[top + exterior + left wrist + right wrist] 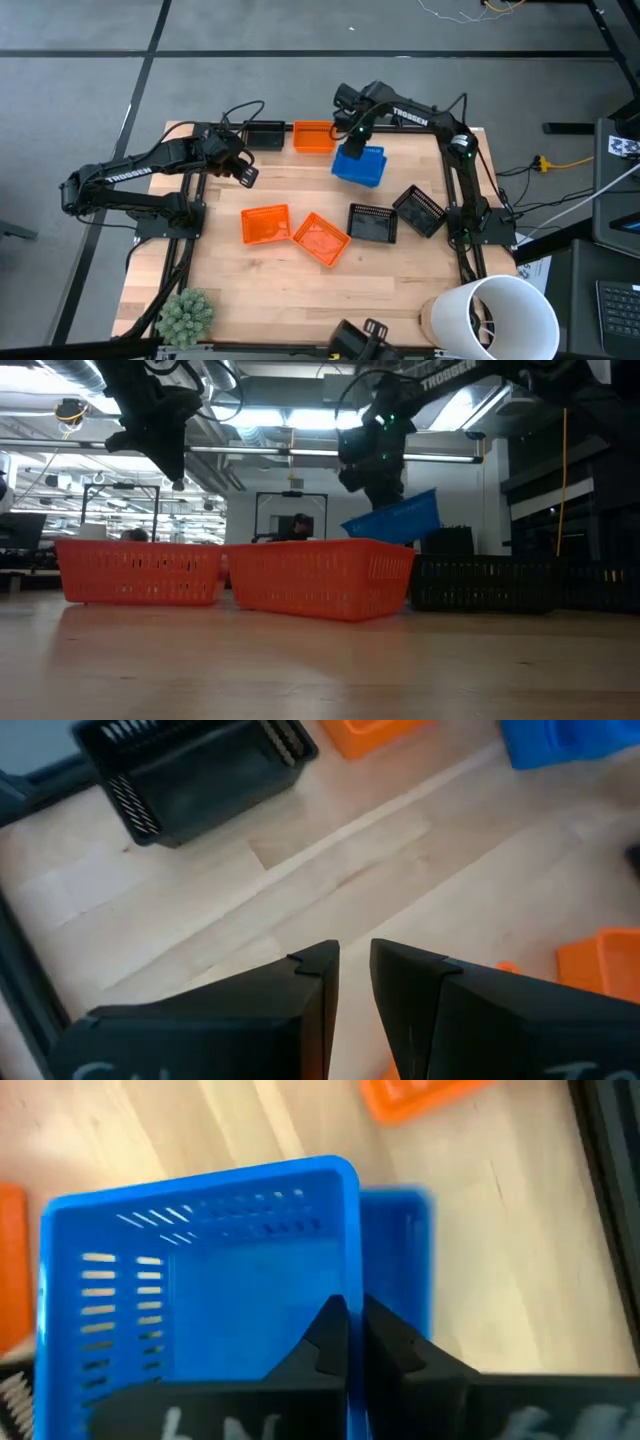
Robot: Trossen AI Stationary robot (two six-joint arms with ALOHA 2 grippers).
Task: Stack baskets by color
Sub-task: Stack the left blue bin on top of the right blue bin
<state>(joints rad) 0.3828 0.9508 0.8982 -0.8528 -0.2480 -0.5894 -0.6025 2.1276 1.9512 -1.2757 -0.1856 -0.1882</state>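
Note:
Next, I release the blue basket from my right gripper inside the second blue basket [350,167] [295,1290] that lies on the wood beneath it.
My right gripper [352,138] is shut on a blue basket [357,166] at the far middle of the table, above a second blue basket [398,1260] that lies on the wood. An orange basket [313,137] and a black basket [262,135] stand along the far edge. Two more orange baskets [265,225] [321,240] and two black ones [372,223] [420,210] lie nearer the middle. My left gripper [355,952] hangs over the far left, fingers shut to a slit, holding nothing. My right gripper pinches the rim of one side wall [348,1285] of the blue basket, one finger inside the basket and one outside. The fingers come from above, pointing steeply down. The basket hangs tilted below them [400,520], open side up, lifted off the table.
A large white bucket [500,315] stands at the near right corner and a fuzzy green plant [187,315] at the near left. Black frame posts [465,230] run along both table sides. Bare wood [300,185] shows between the far row and the middle baskets.

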